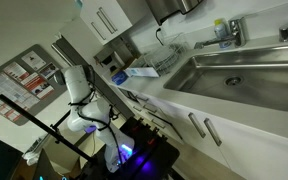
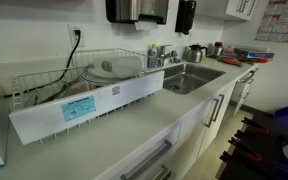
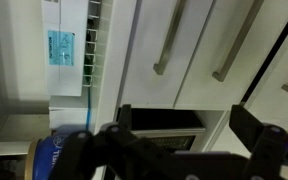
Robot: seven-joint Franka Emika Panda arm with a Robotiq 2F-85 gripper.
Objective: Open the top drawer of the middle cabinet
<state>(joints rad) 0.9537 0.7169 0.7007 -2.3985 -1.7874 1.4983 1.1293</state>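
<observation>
Next, I close my gripper on the top drawer's bar handle [image 1: 128, 96] [image 3: 160, 66], the one nearest the counter's edge, close to the handle's end away from the sink.
In the wrist view my gripper [image 3: 184, 122] is open, its two dark fingers wide apart with nothing between them. It faces white cabinet fronts with long metal bar handles [image 3: 168, 42]. Between the fingers is a dark rectangular opening [image 3: 164, 120] with a pale edge under it, which looks like an open nook with a microwave in it. In an exterior view the white arm [image 1: 79, 88] stands left of the counter, beside the drawer fronts [image 1: 136, 100]; the gripper itself is not clear there. Another exterior view shows a drawer handle [image 2: 149, 163] under the counter.
A steel sink [image 1: 234, 72] is set in the white counter, also in the other exterior view [image 2: 184, 78]. A wire dish rack [image 2: 94, 85] with a blue label [image 3: 62, 48] stands on the counter. Door handles [image 1: 202, 128] are below the sink. A dark robot stand [image 1: 134, 155] is at the bottom.
</observation>
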